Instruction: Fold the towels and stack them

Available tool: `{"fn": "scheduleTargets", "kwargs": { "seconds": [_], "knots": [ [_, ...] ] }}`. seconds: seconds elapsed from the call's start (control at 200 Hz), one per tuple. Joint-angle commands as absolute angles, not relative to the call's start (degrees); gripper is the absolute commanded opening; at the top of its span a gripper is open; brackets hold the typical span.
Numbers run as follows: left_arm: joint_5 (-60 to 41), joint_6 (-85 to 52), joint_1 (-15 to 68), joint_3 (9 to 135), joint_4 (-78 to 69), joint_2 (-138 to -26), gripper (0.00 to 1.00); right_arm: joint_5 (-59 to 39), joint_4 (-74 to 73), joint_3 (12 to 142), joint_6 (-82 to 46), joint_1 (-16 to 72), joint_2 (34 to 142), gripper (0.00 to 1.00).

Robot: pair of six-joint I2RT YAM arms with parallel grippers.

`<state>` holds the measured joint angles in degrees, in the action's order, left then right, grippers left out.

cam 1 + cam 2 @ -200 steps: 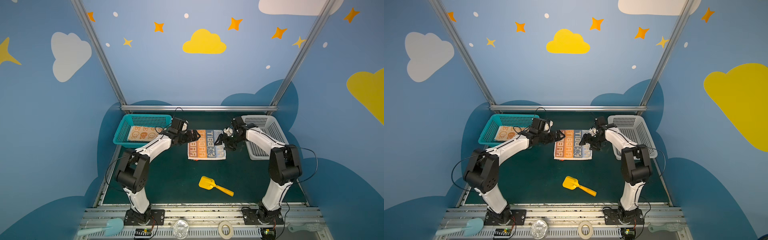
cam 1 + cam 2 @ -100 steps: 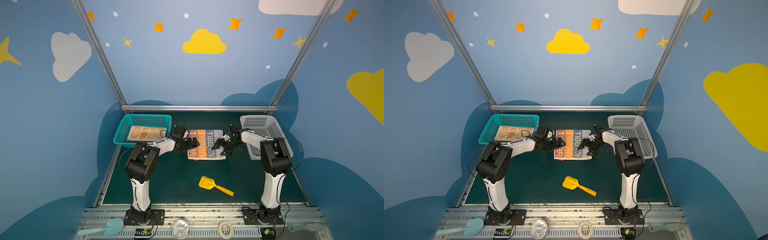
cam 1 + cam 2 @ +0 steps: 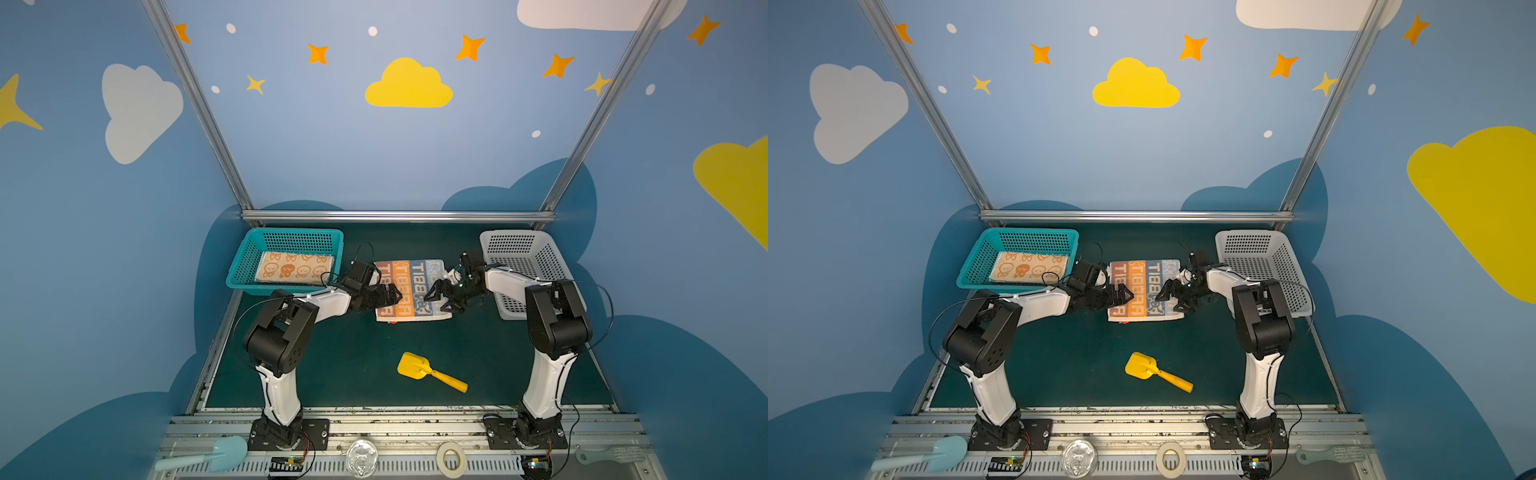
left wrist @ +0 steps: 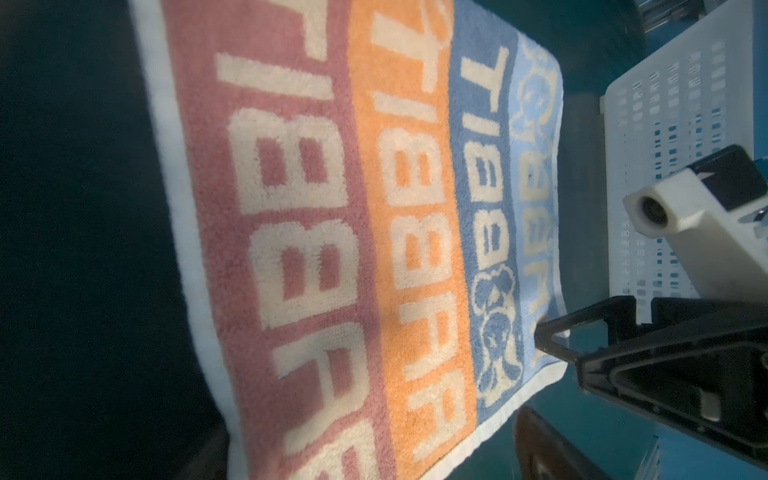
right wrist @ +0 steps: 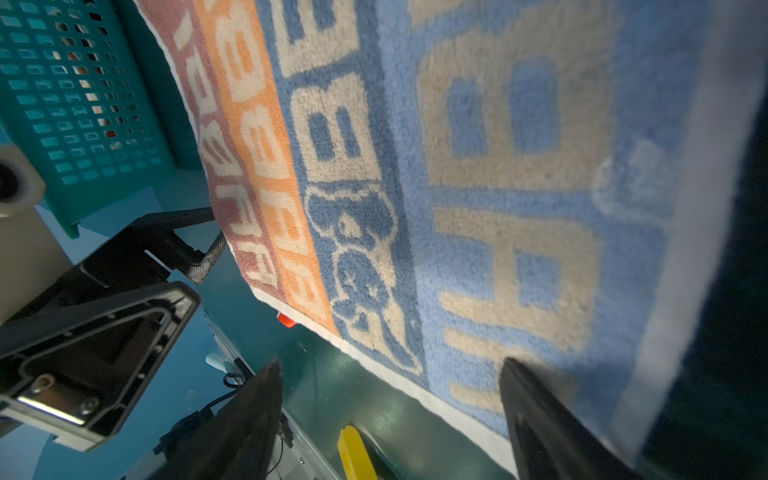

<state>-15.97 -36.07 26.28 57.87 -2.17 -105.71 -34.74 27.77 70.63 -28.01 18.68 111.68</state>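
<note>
Next, I move my left gripper to the striped towel and close on its pink band's far corner (image 3: 379,264), nearest the teal basket.
A striped towel (image 3: 411,291) (image 3: 1144,291) with pink, orange and blue bands and cream lettering lies flat on the green mat. A folded orange-and-cream towel (image 3: 293,268) (image 3: 1027,268) rests in the teal basket (image 3: 286,243). My left gripper (image 3: 395,297) (image 3: 1127,297) is open low at the striped towel's left edge; the left wrist view shows the towel (image 4: 353,228) spread between its fingers (image 4: 540,449). My right gripper (image 3: 436,303) (image 5: 395,415) is open at the right front corner. One of its fingers (image 5: 540,415) is over the light-blue band, the other over the mat.
A white basket (image 3: 523,266) stands at the back right, close behind my right arm. A yellow scoop (image 3: 428,370) lies on the mat in front of the towel. A light-blue spatula (image 3: 208,455), a tape roll (image 3: 451,457) and a brush (image 3: 606,455) sit on the front rail.
Both grippers have slid along the striped towel's side edges toward its front, and both arms' elbows have risen. The towel has not moved.
</note>
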Motion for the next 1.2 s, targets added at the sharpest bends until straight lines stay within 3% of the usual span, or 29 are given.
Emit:
{"fn": "scheduleTargets", "kwargs": {
  "seconds": [0.0, 0.18, 0.441, 0.836, 1.196],
  "knots": [
    [-15.6, -36.4, 26.9, 53.1, 5.4, -104.8, 1.0, -29.6, 33.1, 65.7, -27.6, 20.3, 112.6, 0.82],
    [-12.4, -34.0, 27.0, 53.4, 10.0, -99.3, 1.0, -28.5, 35.8, 66.9, -26.8, 20.8, 110.1, 0.82],
    [-6.2, -25.3, 25.6, 70.4, 22.6, -100.6, 1.0, -28.1, 44.3, 81.2, -26.4, 19.7, 104.9, 0.84],
    [-20.2, -34.0, 23.3, 87.9, 15.1, -116.8, 1.0, -32.3, 45.8, 104.5, -28.3, 16.4, 122.0, 0.84],
    [-19.3, -33.2, 21.5, 97.9, 16.3, -128.8, 1.0, -36.2, 48.6, 124.5, -27.3, 14.6, 139.2, 0.84]
  ]
}}
